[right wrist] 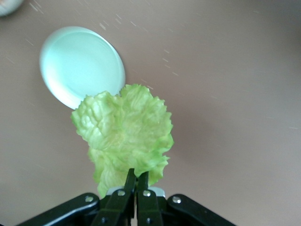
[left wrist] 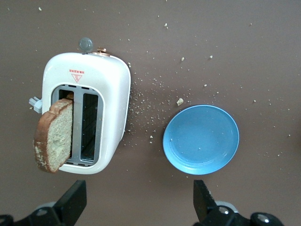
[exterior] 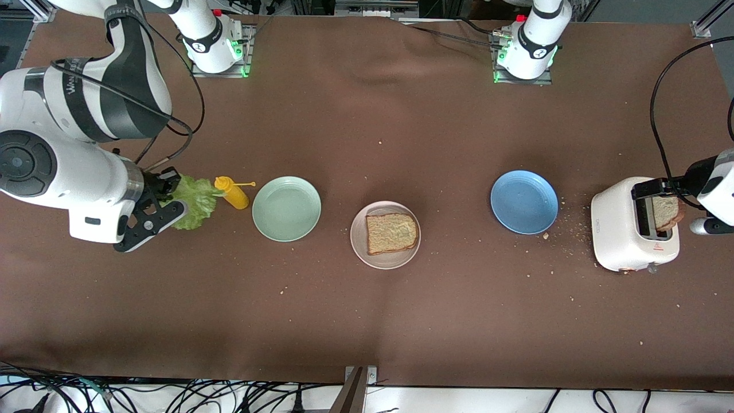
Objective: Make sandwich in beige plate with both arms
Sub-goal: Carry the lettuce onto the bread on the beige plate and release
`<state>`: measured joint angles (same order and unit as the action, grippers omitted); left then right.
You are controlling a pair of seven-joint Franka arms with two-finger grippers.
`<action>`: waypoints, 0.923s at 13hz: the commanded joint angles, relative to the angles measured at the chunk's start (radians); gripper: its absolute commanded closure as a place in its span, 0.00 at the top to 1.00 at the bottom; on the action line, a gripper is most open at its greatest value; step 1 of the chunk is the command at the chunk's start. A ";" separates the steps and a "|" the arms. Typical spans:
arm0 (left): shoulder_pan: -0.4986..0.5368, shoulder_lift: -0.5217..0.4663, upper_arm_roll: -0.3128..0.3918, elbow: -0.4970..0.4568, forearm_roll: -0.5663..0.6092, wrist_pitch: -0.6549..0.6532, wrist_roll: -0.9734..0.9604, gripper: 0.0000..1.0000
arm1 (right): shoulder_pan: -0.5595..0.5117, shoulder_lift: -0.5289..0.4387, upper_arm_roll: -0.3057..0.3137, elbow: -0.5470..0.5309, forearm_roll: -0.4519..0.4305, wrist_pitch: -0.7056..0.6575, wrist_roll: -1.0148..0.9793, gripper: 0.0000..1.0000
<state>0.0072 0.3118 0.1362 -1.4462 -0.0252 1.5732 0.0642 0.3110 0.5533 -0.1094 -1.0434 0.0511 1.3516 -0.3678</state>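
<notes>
My right gripper has the lettuce leaf, held up beside the mint-green plate. It will let go of the leaf flat over the speckled bread slice on the beige plate (exterior: pixel 386 236).
The beige plate (exterior: pixel 385 261) lies mid-table with one speckled bread slice (exterior: pixel 391 232) flat on it. A second slice (exterior: pixel 668 212) (left wrist: pixel 54 136) stands up out of a slot of the white toaster (exterior: pixel 622 235) (left wrist: pixel 110 94) at the left arm's end. My left gripper (left wrist: pixel 136 205) hangs open over the toaster and holds nothing. At the right arm's end my right gripper (right wrist: pixel 136 178) (exterior: pixel 172 198) is shut on the edge of a ruffled green lettuce leaf (right wrist: pixel 124 132) (exterior: pixel 195 202), held up in the air next to the mint-green plate (right wrist: pixel 82 66).
The mint-green plate (exterior: pixel 287 207) sits beside the beige plate toward the right arm's end, with a yellow squeeze bottle (exterior: pixel 231 192) lying next to it. A blue plate (exterior: pixel 524 202) (left wrist: pixel 201 139) sits between the beige plate and the toaster. Crumbs are scattered round the toaster.
</notes>
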 commanded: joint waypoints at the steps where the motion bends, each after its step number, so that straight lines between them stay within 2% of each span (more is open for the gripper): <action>1: 0.004 -0.002 -0.009 0.001 0.036 -0.004 0.002 1.00 | -0.004 0.017 0.020 0.028 0.193 0.038 0.236 0.00; 3: 0.005 -0.002 -0.009 0.000 0.036 -0.004 0.003 1.00 | -0.001 0.055 0.037 0.022 0.339 0.111 0.384 0.00; 5: 0.004 -0.002 -0.009 0.000 0.036 -0.004 0.002 1.00 | 0.005 0.108 0.074 0.020 0.424 0.203 0.518 0.00; 7: 0.004 0.000 -0.010 0.000 0.036 -0.004 0.002 1.00 | 0.037 0.167 0.111 0.008 0.441 0.350 0.616 0.00; 12: 0.002 0.001 -0.010 0.000 0.036 -0.004 0.003 1.00 | 0.221 0.277 0.119 -0.076 0.487 0.725 0.797 0.00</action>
<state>0.0071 0.3139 0.1324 -1.4465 -0.0252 1.5732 0.0642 0.4743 0.8186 0.0139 -1.0823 0.5147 1.9795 0.3614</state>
